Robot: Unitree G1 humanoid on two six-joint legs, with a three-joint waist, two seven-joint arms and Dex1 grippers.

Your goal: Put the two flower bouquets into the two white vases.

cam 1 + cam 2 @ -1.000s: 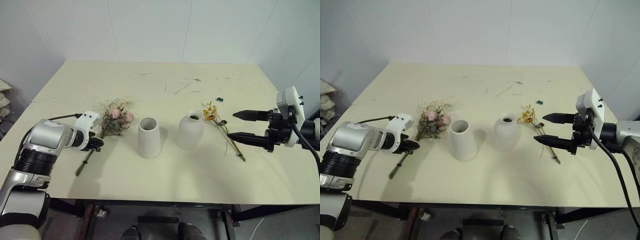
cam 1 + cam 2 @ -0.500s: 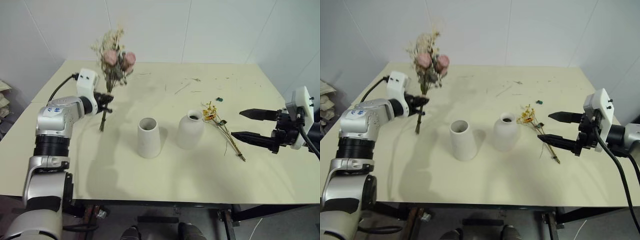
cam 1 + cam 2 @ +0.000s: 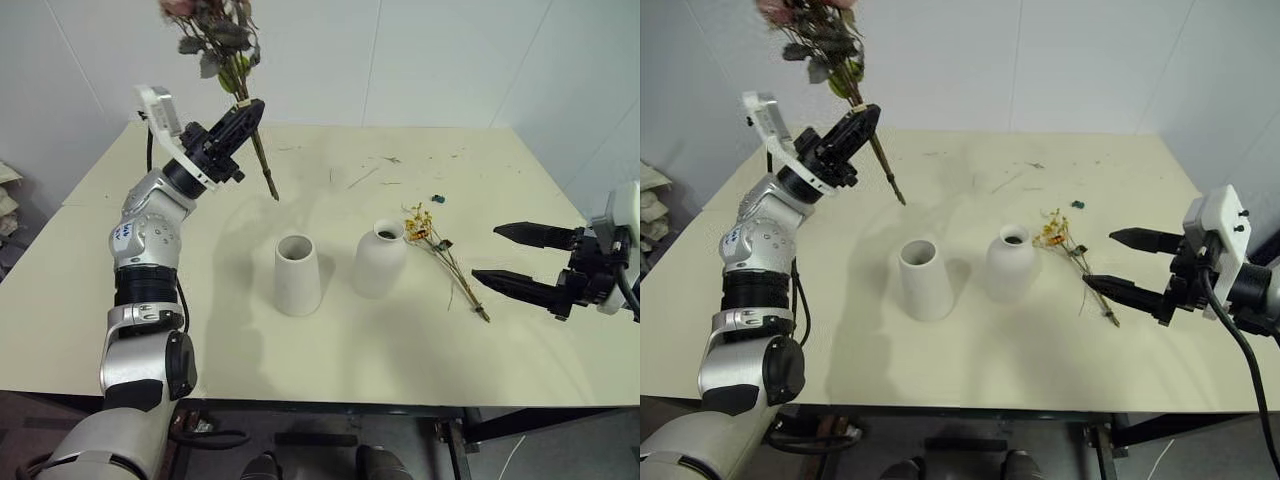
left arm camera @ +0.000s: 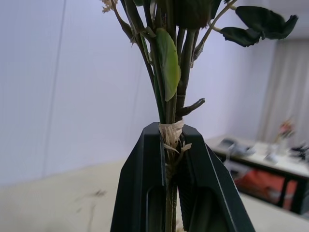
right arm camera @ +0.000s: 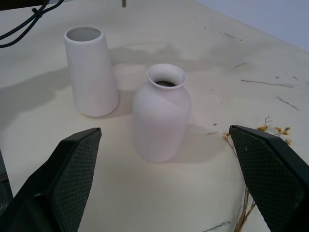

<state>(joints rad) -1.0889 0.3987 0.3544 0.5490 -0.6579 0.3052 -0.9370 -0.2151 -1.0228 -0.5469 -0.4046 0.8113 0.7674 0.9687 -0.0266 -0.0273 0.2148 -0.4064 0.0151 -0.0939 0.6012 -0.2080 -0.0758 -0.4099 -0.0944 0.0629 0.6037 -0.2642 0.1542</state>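
Next, I release the big bouquet from my left gripper, stems in the opening of the tapered white vase point(image 3: 296, 248).
My left gripper point(image 3: 245, 112) is shut on the stems of the big bouquet point(image 3: 222, 40) of pink roses and green leaves, held high over the table's far left, stem ends pointing down toward the table. The stems point(image 4: 170, 96) stand pinched between the black fingers. On the table stand the tapered white vase point(image 3: 298, 274) and the bottle-shaped white vase point(image 3: 380, 258), both with nothing in them. The thin yellow sprig point(image 3: 440, 248) lies just right of the bottle vase. My right gripper point(image 3: 512, 258) hovers open to the right of the sprig, near its stem end.
The cream table point(image 3: 330, 350) carries scattered dried bits and a small green scrap point(image 3: 438, 198) near its far side. White walls close in behind and to the right of the table.
My left gripper has lifted the big bouquet off the table and swung it upright, then higher and rightward. The right gripper has drawn back slightly to the right, still open.
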